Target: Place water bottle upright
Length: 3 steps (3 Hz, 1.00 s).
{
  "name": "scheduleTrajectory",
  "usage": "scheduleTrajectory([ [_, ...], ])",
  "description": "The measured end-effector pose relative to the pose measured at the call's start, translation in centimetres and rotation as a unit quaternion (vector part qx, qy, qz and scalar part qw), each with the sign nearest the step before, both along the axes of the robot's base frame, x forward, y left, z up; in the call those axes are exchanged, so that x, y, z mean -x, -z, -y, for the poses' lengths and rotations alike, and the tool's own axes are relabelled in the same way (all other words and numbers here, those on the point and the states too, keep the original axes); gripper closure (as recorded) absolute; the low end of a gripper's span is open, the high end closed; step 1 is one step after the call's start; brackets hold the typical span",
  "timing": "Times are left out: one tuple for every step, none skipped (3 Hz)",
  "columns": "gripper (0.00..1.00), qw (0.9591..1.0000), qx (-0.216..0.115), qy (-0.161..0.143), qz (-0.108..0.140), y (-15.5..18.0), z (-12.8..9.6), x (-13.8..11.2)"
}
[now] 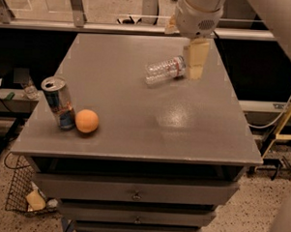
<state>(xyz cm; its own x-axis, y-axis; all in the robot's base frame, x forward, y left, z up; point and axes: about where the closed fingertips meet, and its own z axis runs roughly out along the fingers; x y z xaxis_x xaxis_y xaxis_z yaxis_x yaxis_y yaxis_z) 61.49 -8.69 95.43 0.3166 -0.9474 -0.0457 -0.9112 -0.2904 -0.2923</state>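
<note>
My gripper needs to grasp the label band (176, 66), leaving the water bottle's clear bottom end out.
The water bottle (163, 71) is a clear ribbed plastic bottle with a red-white-blue label band. It lies on its side on the grey table (135, 132), toward the far right, with its cap end pointing right. My gripper (196, 66) hangs down from the white arm at the top of the view. It is right at the bottle's cap end and covers the cap. I cannot see whether it touches the bottle.
A blue-and-silver drink can (58, 102) stands near the table's left front, with an orange (86, 120) beside it. A small clear bottle (28, 88) sits off the table at the left. Drawers (134, 196) are below the tabletop. A wire basket (20, 194) stands on the floor.
</note>
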Motion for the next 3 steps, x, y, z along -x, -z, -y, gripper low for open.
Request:
scheduleTrajectory([
  [0.0, 0.9998, 0.017, -0.007, -0.007, 2.1, -2.8, -4.8],
  [0.0, 0.9998, 0.015, -0.009, 0.001, 2.2, -3.2, -5.3],
  [0.0, 0.9998, 0.006, -0.018, -0.006, 3.3, -2.4, -6.4],
])
